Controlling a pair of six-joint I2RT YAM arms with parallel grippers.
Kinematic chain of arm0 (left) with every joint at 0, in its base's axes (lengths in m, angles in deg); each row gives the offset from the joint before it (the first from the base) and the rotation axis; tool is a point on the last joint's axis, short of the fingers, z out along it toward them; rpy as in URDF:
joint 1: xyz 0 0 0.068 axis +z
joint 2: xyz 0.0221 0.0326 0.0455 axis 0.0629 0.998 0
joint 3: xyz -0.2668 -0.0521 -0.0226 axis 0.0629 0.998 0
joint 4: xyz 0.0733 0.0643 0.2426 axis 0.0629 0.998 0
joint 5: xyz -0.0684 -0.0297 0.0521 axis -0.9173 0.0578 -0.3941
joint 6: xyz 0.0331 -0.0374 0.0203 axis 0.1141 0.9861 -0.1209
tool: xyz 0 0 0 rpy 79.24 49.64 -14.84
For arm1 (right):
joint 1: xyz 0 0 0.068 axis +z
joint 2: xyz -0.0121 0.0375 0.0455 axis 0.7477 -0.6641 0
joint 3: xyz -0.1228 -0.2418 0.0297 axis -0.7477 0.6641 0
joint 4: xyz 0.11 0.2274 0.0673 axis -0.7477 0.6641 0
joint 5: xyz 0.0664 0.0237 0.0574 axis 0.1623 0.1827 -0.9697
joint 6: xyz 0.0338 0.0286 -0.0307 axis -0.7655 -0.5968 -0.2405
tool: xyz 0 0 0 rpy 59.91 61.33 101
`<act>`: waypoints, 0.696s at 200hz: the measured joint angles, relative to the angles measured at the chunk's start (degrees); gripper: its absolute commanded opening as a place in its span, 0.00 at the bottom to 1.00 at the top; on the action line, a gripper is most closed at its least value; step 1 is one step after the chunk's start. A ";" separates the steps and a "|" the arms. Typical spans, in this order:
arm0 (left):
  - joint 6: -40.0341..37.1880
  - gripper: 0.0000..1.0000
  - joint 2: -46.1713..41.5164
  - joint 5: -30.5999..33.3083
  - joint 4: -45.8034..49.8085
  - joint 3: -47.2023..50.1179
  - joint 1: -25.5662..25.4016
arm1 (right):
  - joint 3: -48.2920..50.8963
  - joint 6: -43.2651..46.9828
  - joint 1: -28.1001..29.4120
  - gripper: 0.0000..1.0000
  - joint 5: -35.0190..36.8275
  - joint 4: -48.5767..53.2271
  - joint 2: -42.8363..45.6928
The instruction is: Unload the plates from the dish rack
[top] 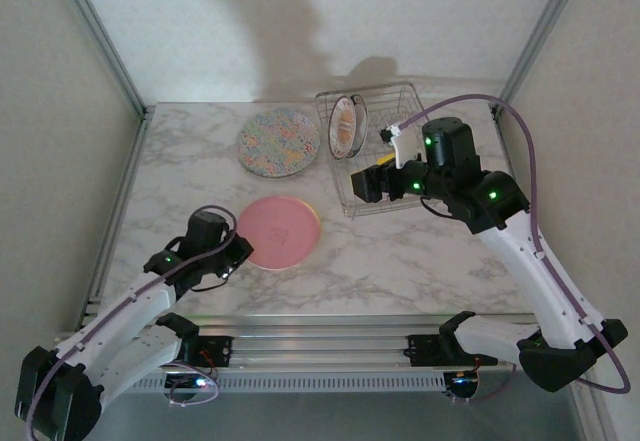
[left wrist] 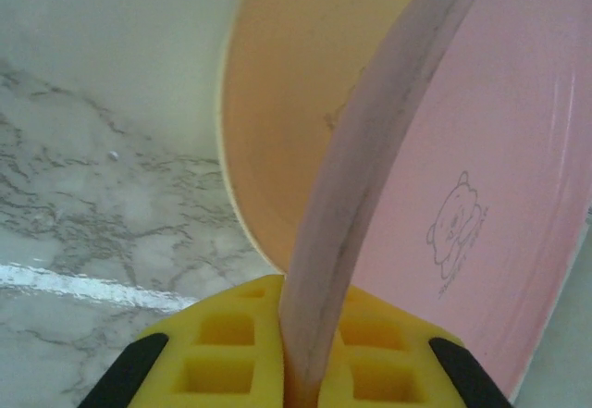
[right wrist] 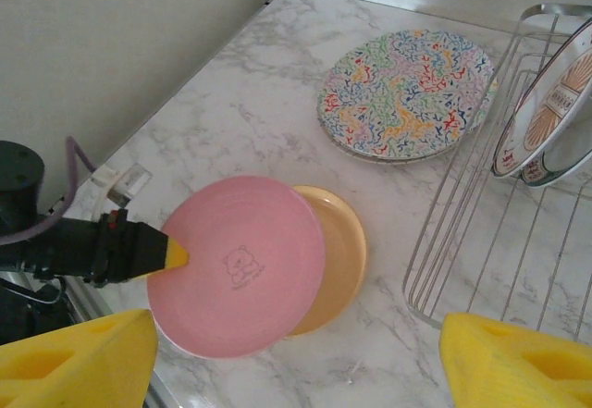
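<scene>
The left gripper needs to release the pink plate, now overlapping the plate beneath, squarely on top of the yellow-orange plate [top: 284,227] [left wrist: 344,105], so that the two are stacked.
A pink plate [top: 282,231] is held up above the marble table, overlapping a yellow-orange plate [top: 318,223] beneath it. My left gripper [top: 240,246] is shut on the pink plate's left rim; in the left wrist view that rim [left wrist: 347,204] runs between the yellow pads [left wrist: 222,348]. A speckled plate [top: 278,142] lies flat beyond them. The dish rack [top: 385,101] stands at the back, with a white maroon-rimmed plate [top: 345,126] upright in it. My right gripper [top: 365,183] hangs open over the rack's front edge, holding nothing. The right wrist view looks down on the pink plate [right wrist: 240,265] and the rack [right wrist: 462,232].
Metal frame posts [top: 100,31] rise at the table's back corners, with walls on the left and behind. A rail [top: 330,336] runs along the near edge by the arm bases. Bare marble [top: 430,261] lies in front of the rack.
</scene>
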 measured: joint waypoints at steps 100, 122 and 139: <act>-0.57 0.00 12.55 3.43 -5.44 -1.53 0.00 | 0.00 -0.70 0.66 0.80 1.51 0.02 0.00; -1.25 0.00 14.08 3.67 -5.64 -2.75 0.00 | 0.00 -1.09 1.09 0.80 1.60 0.02 0.00; -1.86 0.00 15.13 4.15 -5.92 -3.56 0.00 | 0.00 -1.29 1.29 0.80 1.88 0.02 0.00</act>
